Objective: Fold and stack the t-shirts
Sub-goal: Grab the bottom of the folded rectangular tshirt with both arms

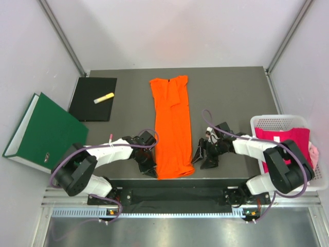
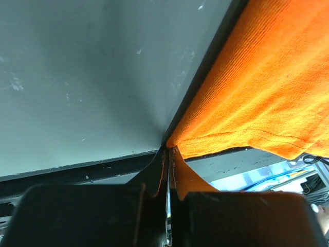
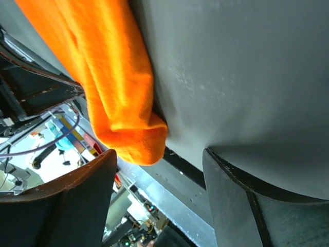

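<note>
Only my left gripper holds the orange t-shirt's hem; next my open right gripper grips the loose corner point(image 3: 147, 146) ahead before folding.
The orange t-shirt point(image 1: 172, 126) lies on the dark table as a long narrow strip, folded lengthwise, collar end far. My left gripper point(image 1: 149, 168) sits at its near left corner; in the left wrist view the gripper point(image 2: 169, 150) is shut on the orange hem point(image 2: 187, 177). At the near right corner my right gripper point(image 1: 199, 157) is open. In the right wrist view the folded orange corner point(image 3: 131, 136) hangs just ahead of the gap of that gripper point(image 3: 160, 167), touching neither finger. A magenta t-shirt point(image 1: 282, 138) and a pale pink one point(image 1: 313, 152) lie in the basket.
A white slotted basket point(image 1: 275, 121) stands at the right table edge. A green binder point(image 1: 43, 131) lies off the left side, and beside it is a black folder point(image 1: 90, 105) with a yellow marker point(image 1: 104, 98) on it. The table's front edge point(image 1: 205, 180) runs just behind both grippers.
</note>
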